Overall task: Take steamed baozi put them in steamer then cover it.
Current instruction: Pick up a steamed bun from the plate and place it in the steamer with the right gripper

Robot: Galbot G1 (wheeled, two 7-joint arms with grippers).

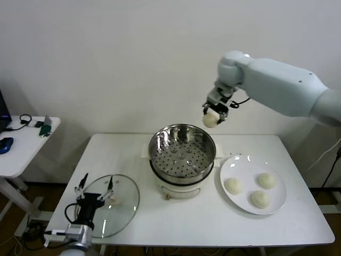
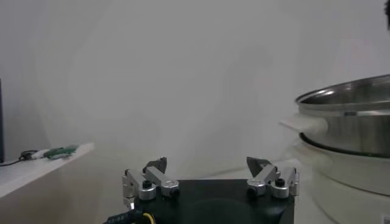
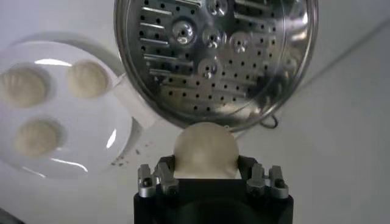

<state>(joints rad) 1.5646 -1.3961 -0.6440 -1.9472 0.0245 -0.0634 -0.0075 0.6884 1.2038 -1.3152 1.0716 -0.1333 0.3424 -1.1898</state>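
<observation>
My right gripper is going to set the baozi, now high above the steamer's back rim, down on the steamer's perforated bottom, just behind its middle (image 1: pixel 184 143) (image 3: pixel 230 65).
My right gripper (image 1: pixel 212 118) hangs high above the back right rim of the steamer (image 1: pixel 182 151), shut on one cream-white baozi (image 1: pixel 211 120). In the right wrist view that baozi (image 3: pixel 205 150) sits between the jaws, with the steamer's perforated floor (image 3: pixel 214 56) below and empty. Three more baozi (image 1: pixel 233 185) (image 1: pixel 266 180) (image 1: pixel 260 199) lie on the white plate (image 1: pixel 237 166) to the steamer's right. The glass cover (image 1: pixel 120 205) lies flat on the table at front left. My left gripper (image 1: pixel 96 184) stands open over the cover's near edge, holding nothing.
The steamer sits on a white cooker base (image 1: pixel 178 188) at the centre of the white table (image 1: pixel 256 226). A side table (image 1: pixel 21 144) with small items stands to the far left. A white wall rises behind.
</observation>
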